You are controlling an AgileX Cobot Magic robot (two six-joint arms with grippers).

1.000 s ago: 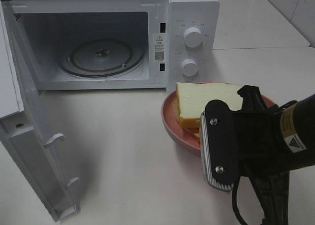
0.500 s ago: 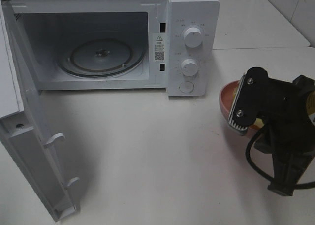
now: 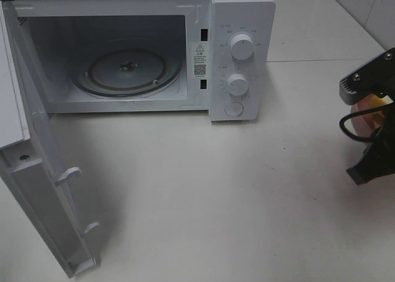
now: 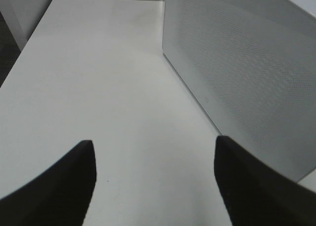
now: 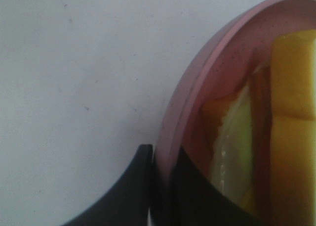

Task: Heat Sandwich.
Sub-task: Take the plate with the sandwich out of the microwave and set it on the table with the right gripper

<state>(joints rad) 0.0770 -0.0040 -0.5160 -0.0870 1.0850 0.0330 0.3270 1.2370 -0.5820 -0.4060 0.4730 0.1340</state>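
Observation:
I will set the plate down with my right gripper on the white tabletop [image 3: 385, 176] to the right of the microwave's control panel and nearer to me.
The sandwich [image 5: 291, 127], pale bread with yellow edges, lies in a round pink plate [image 5: 197, 82]. My right gripper [image 5: 162, 154] is shut on the plate's rim, one finger inside and one outside. In the exterior high view that gripper [image 3: 369, 91] sits at the far right edge, and it hides nearly all of the plate. The white microwave [image 3: 241, 23] stands at the back with its door [image 3: 37, 171] swung wide to the left and the glass turntable [image 3: 126, 69] bare. My left gripper [image 4: 154, 146] is open over bare table beside the microwave's open door [image 4: 247, 63].
Two knobs [image 3: 241, 46] and a round button are on the microwave's control panel. White tabletop [image 3: 203, 189] stretches in front of the microwave. The open door juts toward the front left. A tiled wall shows at the back right.
My right arm has carried the plate with the sandwich from in front of the control panel out to the right edge of the view. The left gripper stays open.

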